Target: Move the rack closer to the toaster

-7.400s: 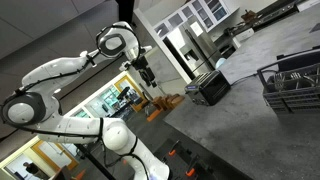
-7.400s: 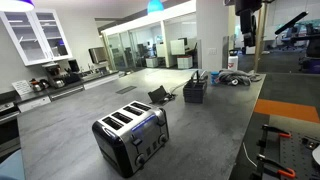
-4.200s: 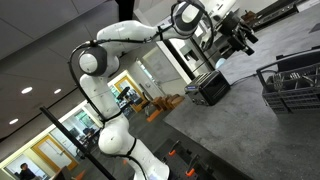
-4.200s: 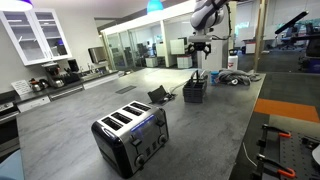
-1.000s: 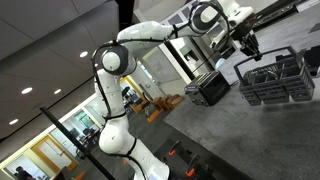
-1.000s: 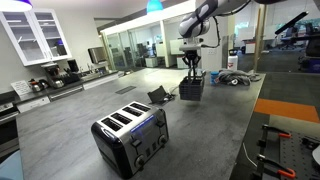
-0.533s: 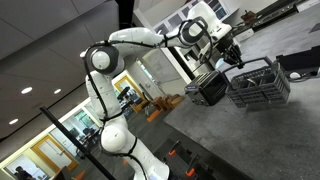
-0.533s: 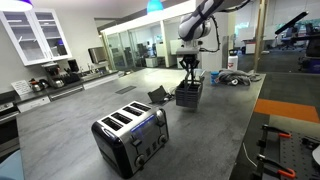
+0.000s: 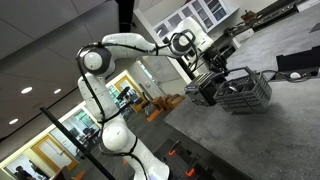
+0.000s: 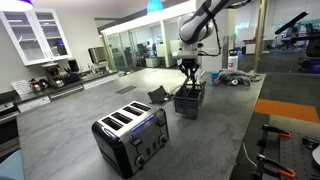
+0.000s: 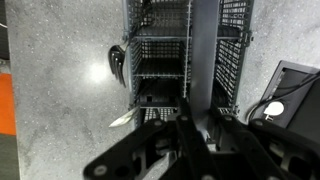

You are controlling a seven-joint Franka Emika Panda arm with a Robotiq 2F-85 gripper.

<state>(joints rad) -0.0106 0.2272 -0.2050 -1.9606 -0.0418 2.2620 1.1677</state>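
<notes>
Next, my gripper sets the rack down on the grey table (image 9: pixel 255 96), placing it in the spot that lies between the toaster and the cables.
The rack (image 10: pixel 188 101) is a dark wire basket on the grey table, held at its handle by my gripper (image 10: pixel 189 78). It stands a little beyond the toaster (image 10: pixel 130 136), a black box with slots on top, with a gap between them. In an exterior view the rack (image 9: pixel 243 92) sits right beside the toaster (image 9: pixel 203 93), which it partly hides. From the wrist, my gripper (image 11: pixel 200 125) is shut on the handle of the rack (image 11: pixel 165 50), whose grid compartments stretch away above the fingers.
A dark fork (image 11: pixel 117 62) and a pale utensil (image 11: pixel 122 118) stand in the rack, their ends sticking out over its side. A small black object (image 10: pixel 158 96) sits near it. Cables (image 10: pixel 235 78) lie at the back and an orange mat (image 10: pixel 290 108) at the table's edge.
My gripper has closed on the rack and moved it toward the toaster. The toaster has not moved.
</notes>
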